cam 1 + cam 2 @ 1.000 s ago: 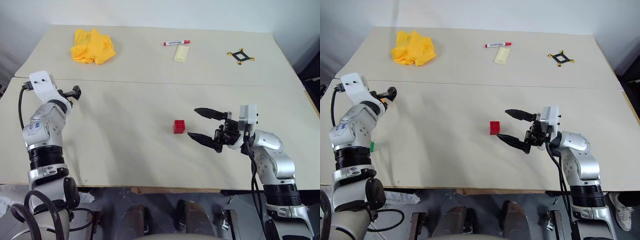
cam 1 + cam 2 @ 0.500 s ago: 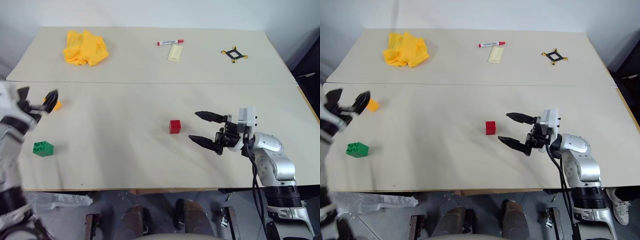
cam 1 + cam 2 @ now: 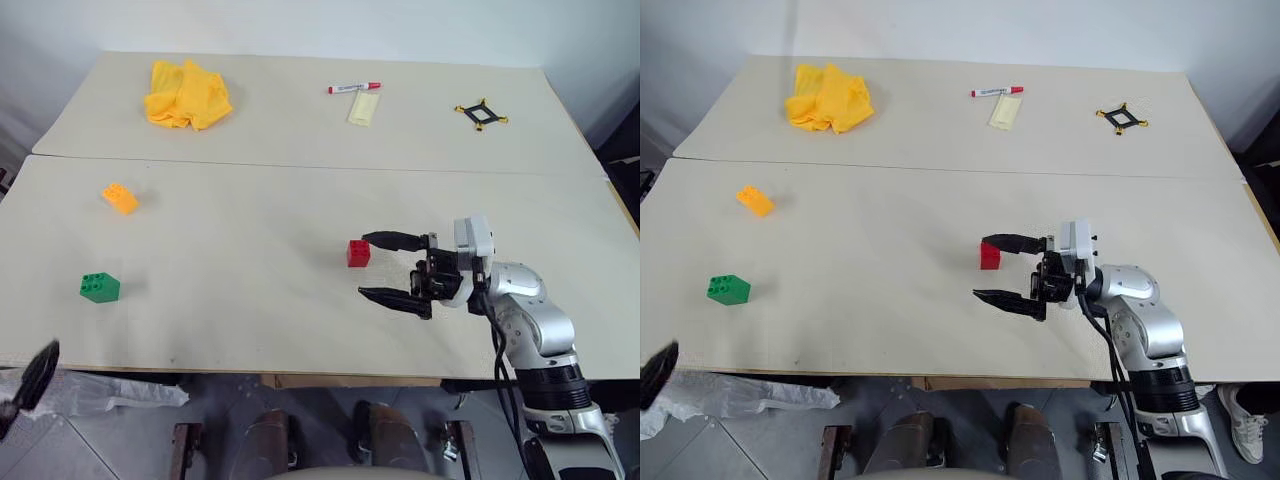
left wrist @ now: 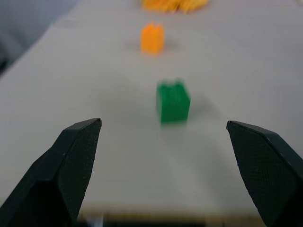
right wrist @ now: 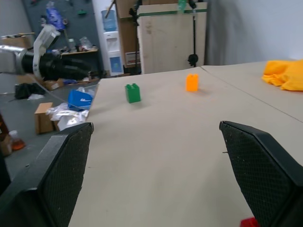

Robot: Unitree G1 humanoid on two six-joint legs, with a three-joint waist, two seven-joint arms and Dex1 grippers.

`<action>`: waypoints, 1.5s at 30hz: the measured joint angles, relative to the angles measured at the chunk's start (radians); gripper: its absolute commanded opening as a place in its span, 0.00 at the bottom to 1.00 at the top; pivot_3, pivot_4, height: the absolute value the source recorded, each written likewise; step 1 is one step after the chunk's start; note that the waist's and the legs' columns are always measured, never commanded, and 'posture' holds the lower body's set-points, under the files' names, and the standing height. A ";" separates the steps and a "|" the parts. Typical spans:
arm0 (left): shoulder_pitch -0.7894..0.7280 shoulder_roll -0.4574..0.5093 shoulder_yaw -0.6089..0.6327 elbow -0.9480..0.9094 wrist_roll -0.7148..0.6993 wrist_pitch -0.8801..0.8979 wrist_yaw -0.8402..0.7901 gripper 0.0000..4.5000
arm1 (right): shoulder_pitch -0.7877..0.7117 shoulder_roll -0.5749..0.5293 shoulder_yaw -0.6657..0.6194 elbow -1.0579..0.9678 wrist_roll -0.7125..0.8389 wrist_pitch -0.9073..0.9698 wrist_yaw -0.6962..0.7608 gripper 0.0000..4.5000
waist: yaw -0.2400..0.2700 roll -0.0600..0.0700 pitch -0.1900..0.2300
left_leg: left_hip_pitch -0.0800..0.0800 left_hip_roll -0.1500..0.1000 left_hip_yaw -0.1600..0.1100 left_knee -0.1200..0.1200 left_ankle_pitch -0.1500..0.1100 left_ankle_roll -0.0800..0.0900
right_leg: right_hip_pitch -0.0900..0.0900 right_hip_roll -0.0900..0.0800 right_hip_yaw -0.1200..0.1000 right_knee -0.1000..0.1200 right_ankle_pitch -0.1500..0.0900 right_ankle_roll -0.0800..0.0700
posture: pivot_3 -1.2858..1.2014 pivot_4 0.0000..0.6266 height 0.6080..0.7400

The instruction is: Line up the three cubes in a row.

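Observation:
I will close my left gripper on the opposite sides (image 3: 100, 290) (image 4: 173, 103) of the green cube, the one that is nearer the table's front edge than the orange-yellow cube.
The red cube (image 3: 358, 253) sits mid-table, below my open right gripper (image 3: 364, 266) and beneath its far fingertip. That gripper lies level, pointing left. Far off at the left, the green cube (image 3: 100, 288) rests near the front edge, with the orange-yellow cube (image 3: 120, 198) behind it. My left gripper (image 4: 163, 126) hangs open and empty just off the table's front-left edge, facing the green cube (image 4: 173, 101) and the orange-yellow cube (image 4: 152, 38) beyond. One of its fingers (image 3: 40, 368) shows blurred below the table edge.
On the far half of the table (image 3: 250, 330) lie a crumpled yellow cloth (image 3: 187, 93), a red marker (image 3: 353, 87), a pale card (image 3: 363, 107) and a black-and-yellow square frame (image 3: 481, 113). A seam (image 3: 300, 165) crosses the table.
My left arm has pulled back off the table to its front-left corner, uncovering the green and orange-yellow cubes. My right gripper has crept left, bringing its far fingertip over the red cube.

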 measured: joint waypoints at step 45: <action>-0.944 0.421 -0.717 0.284 0.089 0.034 -0.292 0.33 | 0.158 -0.091 -0.112 -0.064 -0.050 -0.070 -0.090 1.00 | 0.038 0.000 -0.001 | 0.000 -0.004 0.001 0.002 0.001 0.002 | 0.000 0.000 -0.002 0.004 0.001 0.000 | 0.52 0.24 1.00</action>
